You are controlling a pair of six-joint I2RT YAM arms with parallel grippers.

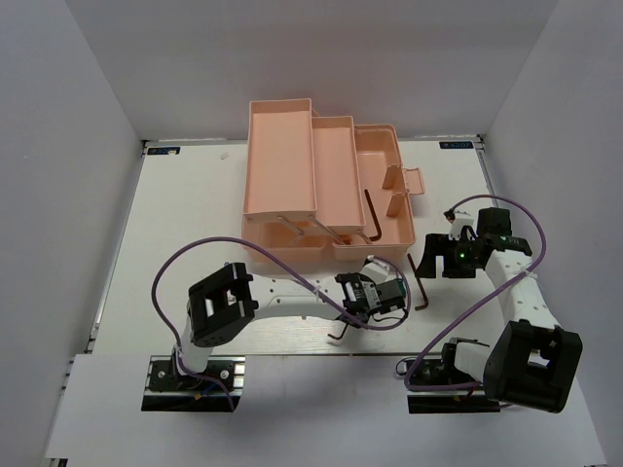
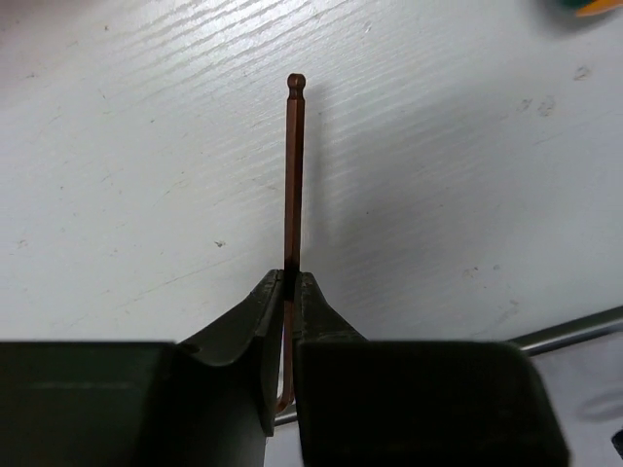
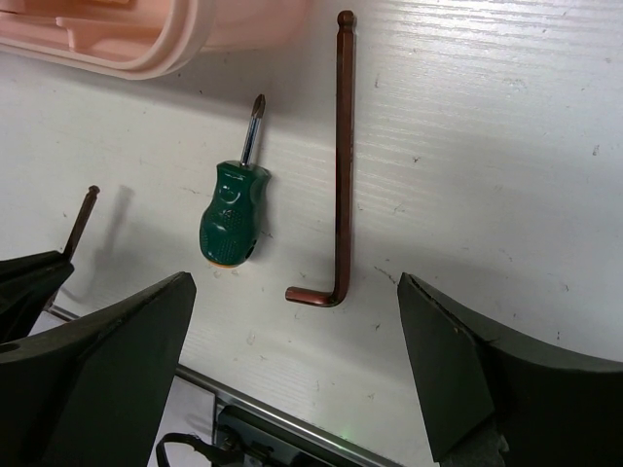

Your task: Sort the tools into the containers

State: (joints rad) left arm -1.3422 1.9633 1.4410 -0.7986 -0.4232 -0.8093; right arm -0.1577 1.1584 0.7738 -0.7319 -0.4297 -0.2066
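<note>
The brown hex key, now held in front of the toolbox, is to go in the toolbox base, across the other hex key (image 1: 379, 208) there. Next, my left gripper lets go of it there.
My left gripper (image 2: 294, 277) is shut on a thin brown hex key (image 2: 294, 175), whose ball end points away over the white table. In the top view this gripper (image 1: 394, 290) sits just in front of the peach-pink toolbox (image 1: 292, 156). My right gripper (image 3: 293, 280) is open and empty, hovering above a second hex key (image 3: 343, 165) and a stubby green screwdriver (image 3: 232, 216), both flat on the table. In the top view the right gripper (image 1: 458, 255) is right of the toolbox, with that hex key (image 1: 421, 282) beside it.
The toolbox stands open with its trays folded out. One hex key (image 1: 375, 216) lies in its base and thin tools (image 1: 292, 229) lie at its front. The bent end of the held hex key (image 1: 339, 331) shows by the left forearm. The toolbox rim (image 3: 127, 49) is close to the screwdriver tip.
</note>
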